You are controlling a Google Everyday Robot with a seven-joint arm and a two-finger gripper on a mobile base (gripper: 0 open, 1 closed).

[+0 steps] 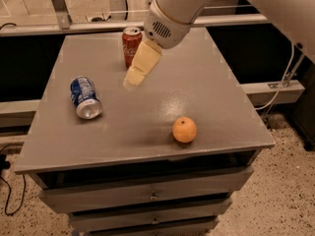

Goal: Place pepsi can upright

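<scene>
Next, my gripper goes to the pepsi can's far end point(81, 84), opposite the silver end that faces me, and closes there.
The pepsi can point(85, 97), dark blue with a silver end facing me, lies on its side on the left part of the grey table top point(197, 87). My gripper point(132, 80) hangs above the middle of the table, to the right of the pepsi can and apart from it, with its cream-coloured fingers point(140, 65) pointing down and left. It holds nothing that I can see.
A red Coca-Cola can point(131, 45) stands upright at the back of the table, just behind the gripper. An orange point(184, 129) sits near the front right. The table has drawers below. A white cable hangs at the right.
</scene>
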